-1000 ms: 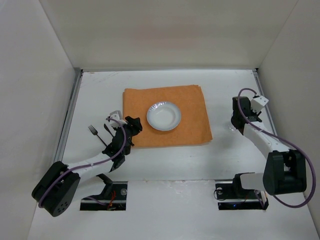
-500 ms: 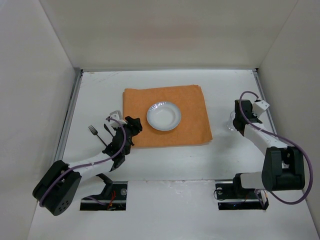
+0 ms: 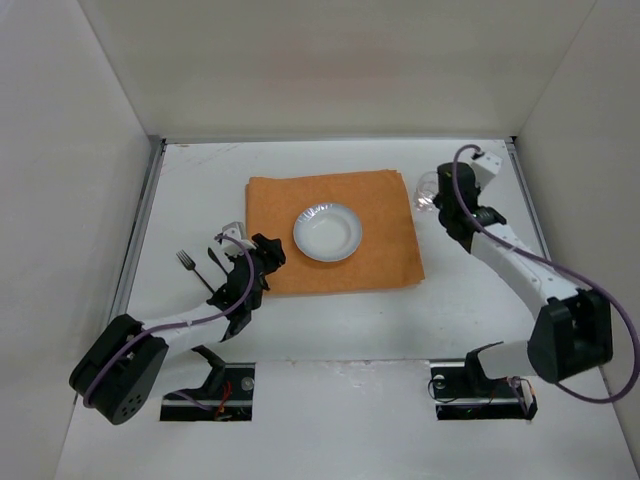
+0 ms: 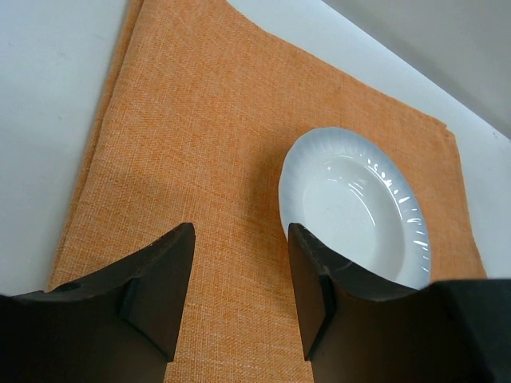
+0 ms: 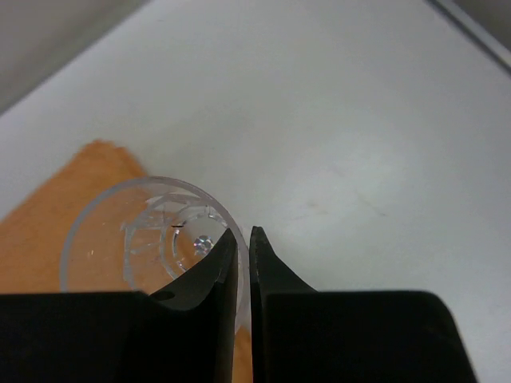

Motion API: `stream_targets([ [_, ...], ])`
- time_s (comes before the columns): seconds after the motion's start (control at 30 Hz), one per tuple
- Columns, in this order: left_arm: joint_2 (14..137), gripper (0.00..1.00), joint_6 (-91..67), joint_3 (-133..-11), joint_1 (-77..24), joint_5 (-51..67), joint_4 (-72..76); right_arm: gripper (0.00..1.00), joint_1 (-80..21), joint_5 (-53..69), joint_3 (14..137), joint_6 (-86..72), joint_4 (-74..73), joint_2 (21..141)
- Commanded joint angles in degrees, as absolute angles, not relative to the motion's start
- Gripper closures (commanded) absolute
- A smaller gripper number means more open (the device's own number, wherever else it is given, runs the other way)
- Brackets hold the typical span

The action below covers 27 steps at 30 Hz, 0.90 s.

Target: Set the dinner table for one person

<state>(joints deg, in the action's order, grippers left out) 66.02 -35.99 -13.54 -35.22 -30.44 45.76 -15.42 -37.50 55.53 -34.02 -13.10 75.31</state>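
Note:
The robot's right hand needs to release the clear glass between the white plate and the mat's nearest far corner (image 3: 378, 202).
My right gripper (image 3: 437, 197) is shut on the rim of a clear glass (image 3: 426, 189), one finger inside and one outside. The glass (image 5: 136, 231) hangs at the orange mat's (image 3: 385, 235) far right corner, above the white dinner table (image 3: 330, 320). A white plate (image 3: 327, 232) sits on the middle of the mat. My left gripper (image 3: 262, 250) hovers open over the mat's near left part. In the left wrist view its jaws (image 4: 239, 239) frame bare orange cloth (image 4: 184, 144), with the plate (image 4: 351, 215) just right of the right finger. A black fork (image 3: 193, 268) lies on the table left of the left arm.
White walls enclose the table on three sides. Metal rails (image 3: 140, 230) run along its left and right edges. The arm bases and their mounts (image 3: 480, 385) stand at the near edge.
The right gripper shut on the glass's rim at the table's right side. It then carried the glass back and left to the mat's far right corner. The left arm stayed put.

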Motion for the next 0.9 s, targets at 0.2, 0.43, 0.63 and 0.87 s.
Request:
stream_targets([
  [0.2, 64.2, 0.52, -35.9, -14.5, -34.5, -30.7, 47.7, 0.93, -24.9, -33.0, 77.5, -28.2, -9.3, 97.0],
  [0.43, 64.9, 0.52, -35.9, -14.8, -34.1, -30.5, 47.5, 0.92, -25.1, -29.8, 84.9, -27.5, -9.7, 105.6],
  [0.63, 65.6, 0.52, -35.9, -15.2, -33.7, -30.2, 47.2, 0.92, -24.6, -30.0, 85.5, -28.4, -9.9, 110.3],
  [0.87, 66.4, 0.52, -35.4, -15.9, -33.6, -30.5, 46.8, 0.84, -23.9, -30.6, 85.3, -29.0, -9.3, 111.7],
])
